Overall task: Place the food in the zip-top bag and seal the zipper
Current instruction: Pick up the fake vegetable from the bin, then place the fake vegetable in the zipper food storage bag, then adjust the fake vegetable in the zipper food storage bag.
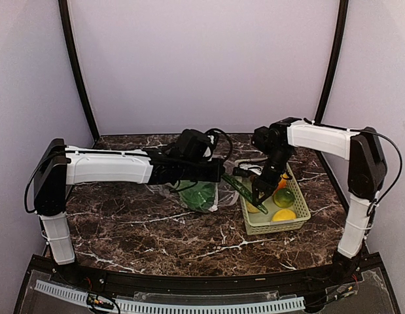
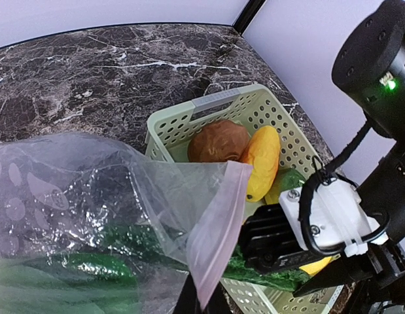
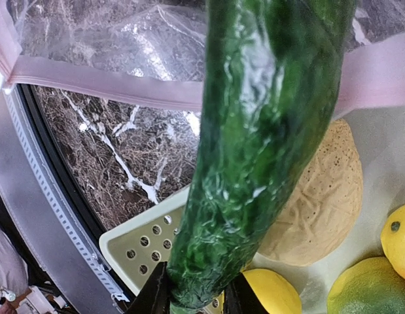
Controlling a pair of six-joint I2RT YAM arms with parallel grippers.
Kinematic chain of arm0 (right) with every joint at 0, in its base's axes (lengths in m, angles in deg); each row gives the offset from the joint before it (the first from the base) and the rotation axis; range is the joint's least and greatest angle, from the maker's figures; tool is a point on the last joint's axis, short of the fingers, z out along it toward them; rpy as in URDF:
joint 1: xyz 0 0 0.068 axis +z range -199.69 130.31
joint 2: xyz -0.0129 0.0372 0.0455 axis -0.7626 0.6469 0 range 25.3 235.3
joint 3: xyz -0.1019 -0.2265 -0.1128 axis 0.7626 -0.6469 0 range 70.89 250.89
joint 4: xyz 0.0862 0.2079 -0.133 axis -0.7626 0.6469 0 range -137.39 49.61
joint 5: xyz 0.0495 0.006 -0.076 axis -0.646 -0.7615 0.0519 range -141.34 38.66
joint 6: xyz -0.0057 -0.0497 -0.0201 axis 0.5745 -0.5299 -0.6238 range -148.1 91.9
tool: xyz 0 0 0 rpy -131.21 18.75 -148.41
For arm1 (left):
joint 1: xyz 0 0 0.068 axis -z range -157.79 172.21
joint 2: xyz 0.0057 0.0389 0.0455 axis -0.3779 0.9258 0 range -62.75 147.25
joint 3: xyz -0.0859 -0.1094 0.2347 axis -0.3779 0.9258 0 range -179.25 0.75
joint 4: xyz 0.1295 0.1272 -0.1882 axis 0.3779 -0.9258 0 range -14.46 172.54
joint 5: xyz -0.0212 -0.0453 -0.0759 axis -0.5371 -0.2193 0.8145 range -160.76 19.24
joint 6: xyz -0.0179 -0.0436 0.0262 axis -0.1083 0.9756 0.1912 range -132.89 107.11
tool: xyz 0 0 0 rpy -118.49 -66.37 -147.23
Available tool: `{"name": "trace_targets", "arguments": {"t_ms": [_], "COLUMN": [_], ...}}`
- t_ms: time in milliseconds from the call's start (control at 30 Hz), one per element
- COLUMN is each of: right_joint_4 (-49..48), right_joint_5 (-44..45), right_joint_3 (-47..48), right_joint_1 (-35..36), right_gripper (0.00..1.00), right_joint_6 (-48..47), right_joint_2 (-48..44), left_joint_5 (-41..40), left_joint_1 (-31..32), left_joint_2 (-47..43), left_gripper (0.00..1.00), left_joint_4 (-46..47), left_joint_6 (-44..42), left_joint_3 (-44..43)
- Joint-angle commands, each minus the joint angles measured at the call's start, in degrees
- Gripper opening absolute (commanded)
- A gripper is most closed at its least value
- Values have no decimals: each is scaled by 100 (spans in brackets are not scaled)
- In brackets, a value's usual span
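The long green vegetable is only partly through the bag's opening, so the robot's right gripper should open and take the vegetable's outer end (image 1: 264, 210) before pushing it deeper.
The clear zip-top bag (image 1: 189, 194) lies at mid-table with leafy green bok choy (image 1: 202, 195) inside. My left gripper (image 1: 217, 171) is shut on the bag's mouth edge and holds the pinkish zipper strip (image 2: 218, 229) up. My right gripper (image 1: 260, 194) is shut on the end of the long green vegetable (image 3: 261, 131). The vegetable points its far end into the bag mouth (image 2: 123, 239). The zipper strip (image 3: 110, 85) crosses behind the vegetable in the right wrist view. The tan lump (image 2: 218, 140), an orange-yellow fruit (image 2: 262, 160), lime (image 1: 284, 196) and lemon (image 1: 284, 214) lie in the basket.
The light green slotted basket (image 1: 300, 219) stands right of the bag, under my right gripper; its rim also shows in the right wrist view (image 3: 137, 245). The marble table (image 1: 137, 229) has a black front edge. Curved black posts stand at the back corners.
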Motion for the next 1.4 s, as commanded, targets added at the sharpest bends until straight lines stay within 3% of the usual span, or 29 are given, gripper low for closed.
{"name": "trace_targets", "arguments": {"t_ms": [0, 100, 167, 400, 667, 1033, 1233, 1367], "right_joint_4": [159, 110, 120, -63, -2745, -2878, -2889, -2850], "right_joint_5": [-337, -522, -357, -805, -497, -174, 39, -103], "right_joint_3": [448, 949, 1101, 661, -1998, -2458, -2473, -2454], "right_joint_1": [-26, -25, -43, -514, -246, 126, 140, 150], "right_gripper": [31, 49, 56, 62, 62, 59, 38, 37], "right_joint_6": [44, 145, 151, -44, -49, -58, -9, 5], "right_joint_2": [81, 146, 187, -588, -2601, -2169, -2020, -1896], "left_joint_5": [-201, -119, -160, -649, -670, -665, -649, -657], "left_joint_1": [75, 85, 85, 79, 76, 76, 76, 76], "left_joint_2": [-369, -303, -287, -457, -445, -439, -462, -470], "left_gripper": [1, 1, 1, 1, 1, 1, 1, 1], "left_joint_4": [-296, -282, -273, -418, -260, -348, -342, -312], "left_joint_6": [-290, -176, -85, 45, 322, 355, 376, 385], "left_joint_3": [-129, -135, -141, -155, -212, -243, -201, -177]}}
